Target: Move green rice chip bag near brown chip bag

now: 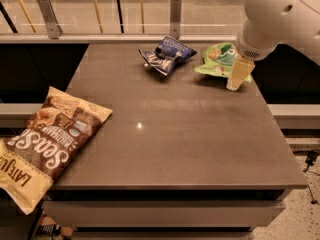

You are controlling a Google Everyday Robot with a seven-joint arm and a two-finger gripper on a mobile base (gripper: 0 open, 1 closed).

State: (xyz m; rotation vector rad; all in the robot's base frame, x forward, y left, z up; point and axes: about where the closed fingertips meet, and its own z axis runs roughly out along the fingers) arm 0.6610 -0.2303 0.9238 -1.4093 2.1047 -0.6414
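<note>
The robot's gripper should close on the green rice chip bag's half (pixel 229 60) that faces away from the dark-blue snack bag.
The green rice chip bag (pixel 218 59) lies at the table's far right, light green with round tan rice cakes pictured. My gripper (pixel 237 82) hangs from the white arm (pixel 280 14) over the bag's right edge and reaches down to the table surface beside it. I cannot tell whether it touches or holds the bag. The brown chip bag (pixel 47 146), large with pale yellow ends and white lettering, lies at the near left corner and hangs partly over the table's left edge, far from the green bag.
A small dark-blue snack bag (pixel 166 54) lies at the far middle, just left of the green bag. The grey table (pixel 165 134) ends at a railing with glass (pixel 100 14) at the back. Dark gaps flank it left and right.
</note>
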